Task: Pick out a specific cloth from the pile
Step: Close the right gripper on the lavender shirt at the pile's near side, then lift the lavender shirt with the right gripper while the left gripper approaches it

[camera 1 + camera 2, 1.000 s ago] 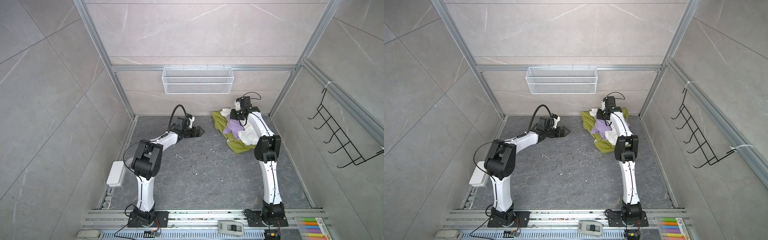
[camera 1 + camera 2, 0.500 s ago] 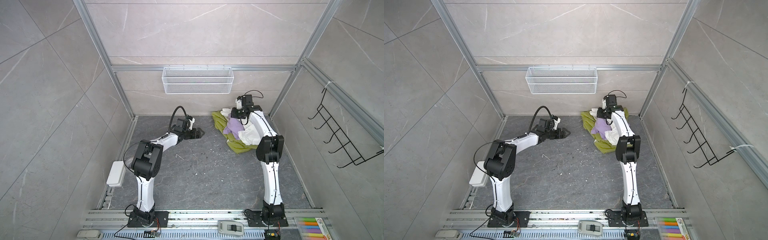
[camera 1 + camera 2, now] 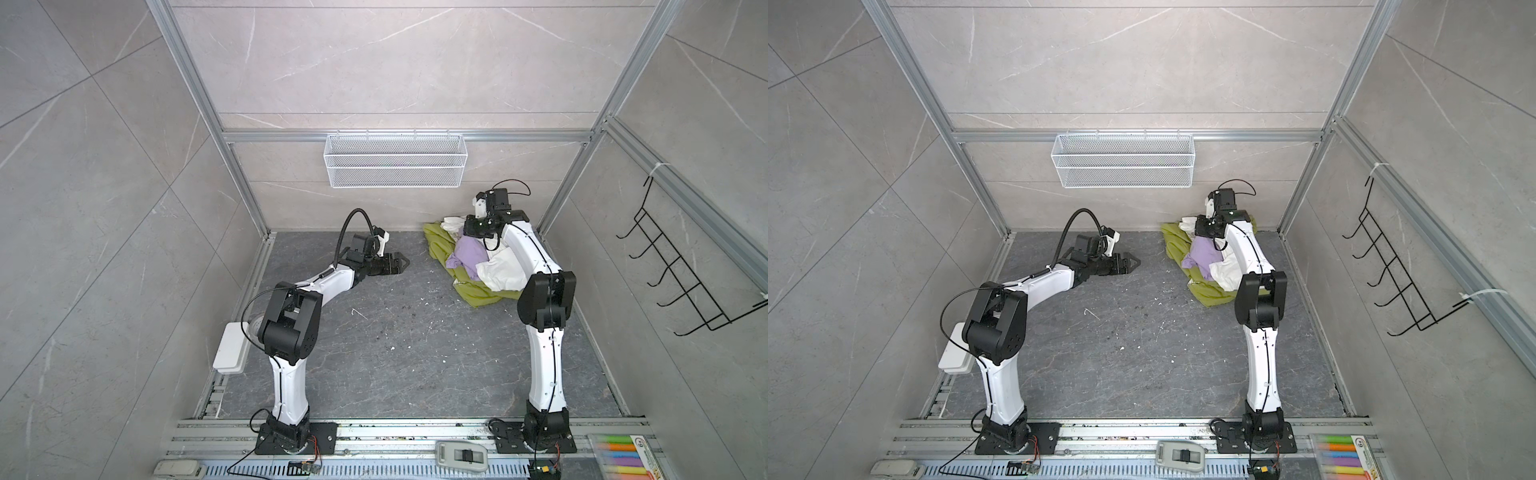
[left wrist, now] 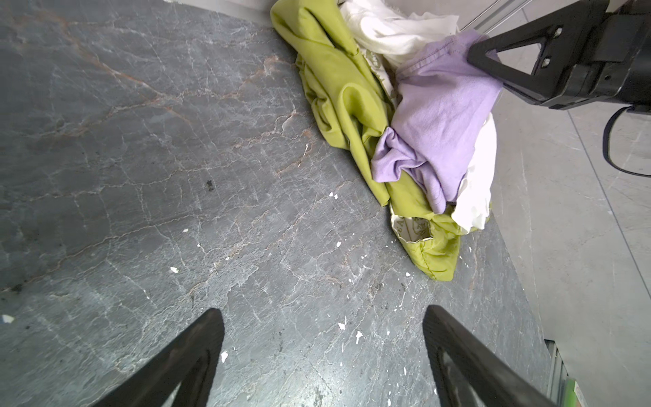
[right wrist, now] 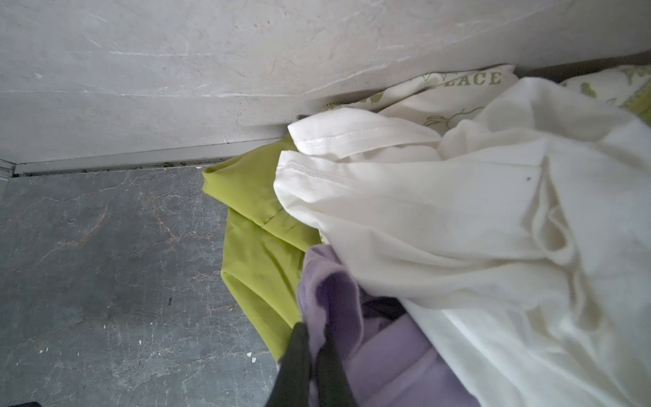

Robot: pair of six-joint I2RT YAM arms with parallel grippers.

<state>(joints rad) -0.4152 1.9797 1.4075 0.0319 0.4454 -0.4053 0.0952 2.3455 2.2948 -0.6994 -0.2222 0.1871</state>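
I will next move my left gripper to the lavender cloth's loose corner (image 3: 453, 263) (image 4: 389, 161) lying over the olive-green cloth and close it there.
The pile (image 3: 478, 262) lies in the far right corner against the back wall: an olive-green cloth (image 3: 440, 245) (image 4: 338, 81), white cloths (image 3: 505, 272) (image 5: 458, 211) and the lavender cloth (image 3: 467, 257) (image 3: 1202, 254) (image 4: 440, 116) on top. My right gripper (image 5: 313, 329) (image 3: 468, 236) is shut on an upper edge fold of the lavender cloth (image 5: 387, 352), which stretches up to its tip (image 4: 473, 56). Left of the pile, my left gripper (image 3: 405, 262) (image 3: 1136, 262) (image 4: 322, 317) hovers open and empty over the bare floor, pointing at the heap.
A white wire basket (image 3: 395, 166) hangs on the back wall above the floor. A black hook rack (image 3: 681, 274) is on the right wall. The dark stone floor (image 3: 395, 332) carries white crumbs. A white box (image 3: 228, 347) sits at the left edge, markers (image 3: 623, 455) at the front right.
My right arm has shifted slightly to the right, still gripping the lavender cloth. The left arm's elbow has shifted slightly to the left.
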